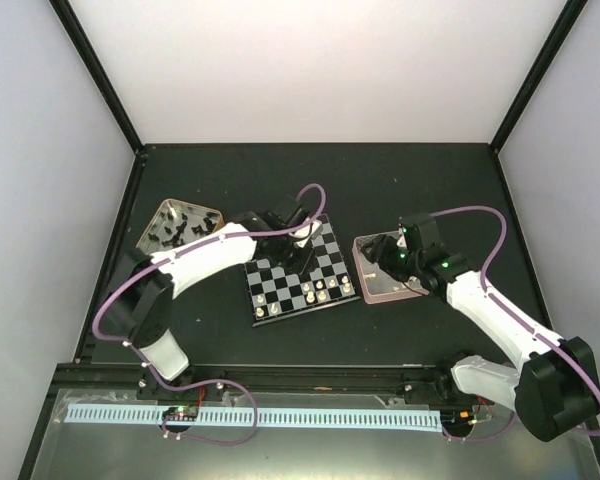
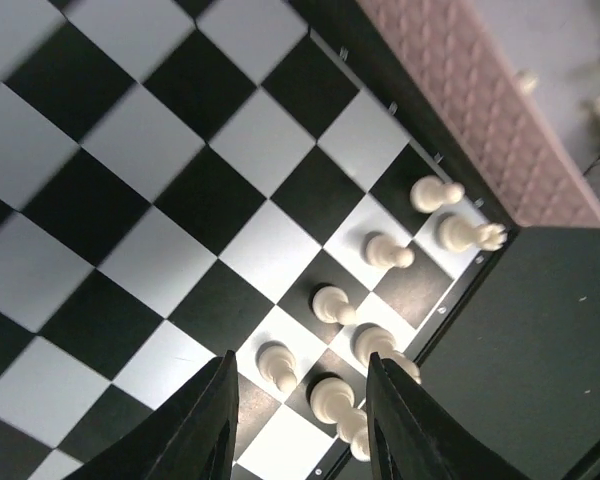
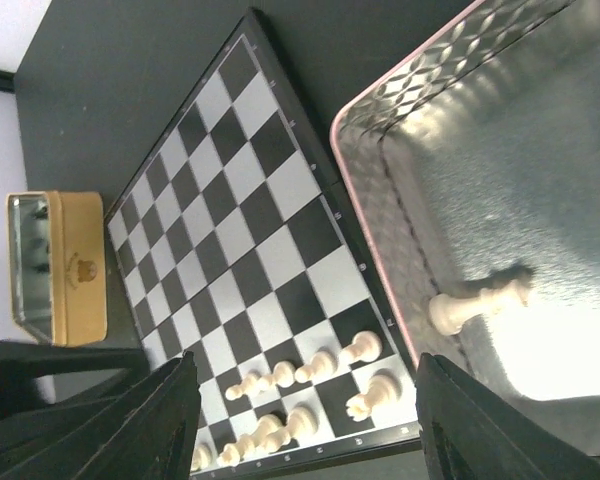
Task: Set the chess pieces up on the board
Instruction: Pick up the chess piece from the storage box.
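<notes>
The white piece lying in the pink tray (image 1: 372, 277) (image 3: 480, 303), near the tray's side along the chessboard, is the next thing my right gripper will go to and close on.
The chessboard (image 1: 280, 272) lies at the table's middle, with several cream-white pieces (image 1: 317, 291) standing along its near right rows. My left gripper (image 1: 286, 246) hovers over the board, open and empty. In the left wrist view its fingers (image 2: 212, 425) straddle two white pieces (image 2: 278, 366) standing below the left gripper (image 2: 300, 405). My right gripper (image 1: 382, 256) is open and empty over the pink tray (image 1: 365, 290). In the right wrist view the right gripper (image 3: 305, 400) is above the board's corner, and one white piece (image 3: 475, 300) lies in the tray (image 3: 380, 190).
A gold-rimmed tin (image 1: 163, 212) with several black pieces stands left of the board; it also shows in the right wrist view (image 3: 75, 265). The pink tray's wall (image 2: 500, 120) runs beside the board's right rim. Black frame posts stand at the back corners.
</notes>
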Controlling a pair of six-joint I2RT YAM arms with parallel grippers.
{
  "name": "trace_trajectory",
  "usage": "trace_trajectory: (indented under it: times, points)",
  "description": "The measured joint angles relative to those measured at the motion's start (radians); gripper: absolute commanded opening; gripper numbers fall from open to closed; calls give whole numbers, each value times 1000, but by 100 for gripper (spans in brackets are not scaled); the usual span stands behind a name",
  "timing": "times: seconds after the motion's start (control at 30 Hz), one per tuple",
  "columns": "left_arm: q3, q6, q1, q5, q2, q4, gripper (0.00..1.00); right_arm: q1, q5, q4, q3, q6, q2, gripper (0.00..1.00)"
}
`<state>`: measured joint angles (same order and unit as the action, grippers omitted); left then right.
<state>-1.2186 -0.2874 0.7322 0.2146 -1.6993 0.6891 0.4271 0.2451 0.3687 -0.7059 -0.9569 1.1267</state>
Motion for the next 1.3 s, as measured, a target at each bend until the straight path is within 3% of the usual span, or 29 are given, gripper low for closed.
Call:
trace_trajectory:
  times: [0.17,0.23,0.47,0.63,0.9,1.13,1.3]
  points:
    - [56,-23,-19,-39,151,-83,38,-18,-78,55,-23,51,3,59]
    - [94,-29,-24,-64,231,-124,39,-24,-123,85,-40,82,19,53]
    - [296,-37,-28,-195,629,-342,59,-31,-210,164,-101,174,157,47]
    - [462,-38,-29,-286,841,-515,65,-30,-181,159,-98,167,261,47]
    - [513,-37,-31,-370,902,-584,65,-30,-92,35,-40,6,351,46]
    - [513,-37,-31,-392,904,-586,66,-32,-40,-115,-6,-164,407,31]
    - [515,-37,-31,-399,914,-586,66,-34,-63,-134,-5,-211,421,18]
